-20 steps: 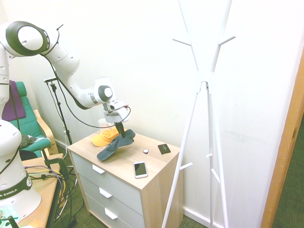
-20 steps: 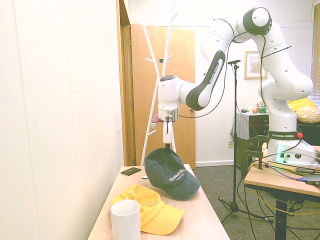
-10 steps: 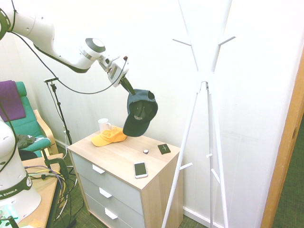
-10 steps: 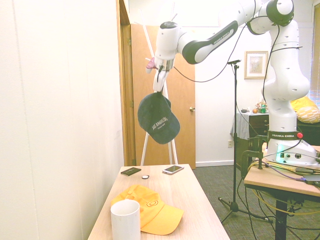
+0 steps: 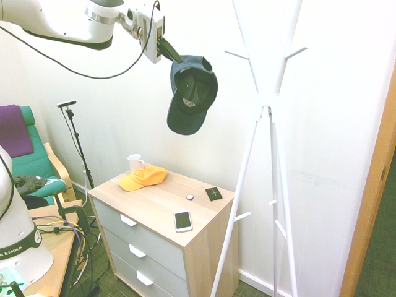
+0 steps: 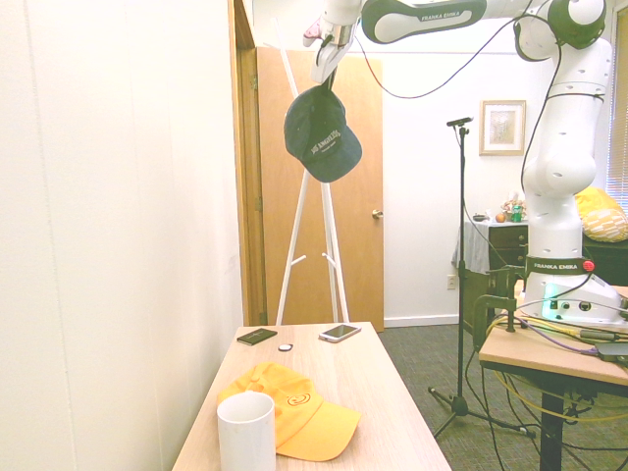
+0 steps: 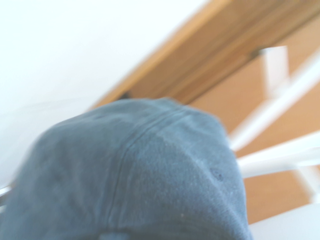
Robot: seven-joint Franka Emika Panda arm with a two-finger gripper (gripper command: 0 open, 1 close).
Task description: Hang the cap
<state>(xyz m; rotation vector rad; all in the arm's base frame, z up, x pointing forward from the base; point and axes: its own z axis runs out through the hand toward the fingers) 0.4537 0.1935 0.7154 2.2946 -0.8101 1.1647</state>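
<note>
Next, I release the dark navy cap on the upper part of the white coat stand point(image 6: 334, 147), above its crossing poles.
The dark navy cap point(image 5: 190, 93) hangs high in the air by its top edge, brim pointing down, with pale lettering on its front point(image 6: 323, 134). My gripper point(image 5: 171, 53) is shut on the cap's upper rim, well above the dresser. The white coat stand point(image 5: 267, 105) rises to the right of the cap in the first exterior view; its upper pegs point(image 5: 237, 55) are a short way from the cap and apart from it. In the wrist view the cap's blue crown point(image 7: 145, 185) fills the lower half, with blurred white stand bars point(image 7: 280, 150) beyond.
On the wooden dresser point(image 5: 162, 207) lie an orange-yellow cap point(image 5: 142, 177), a white mug point(image 5: 135, 163), a phone point(image 5: 182, 220), a small black square point(image 5: 213, 193) and a small round disc point(image 5: 190, 197). A wooden door point(image 6: 345, 186) stands behind the stand. A green chair point(image 5: 34, 167) is at left.
The arm has lifted the cap off the dresser top and carried it up high and toward the coat stand. The gripper has stayed shut on it throughout.
</note>
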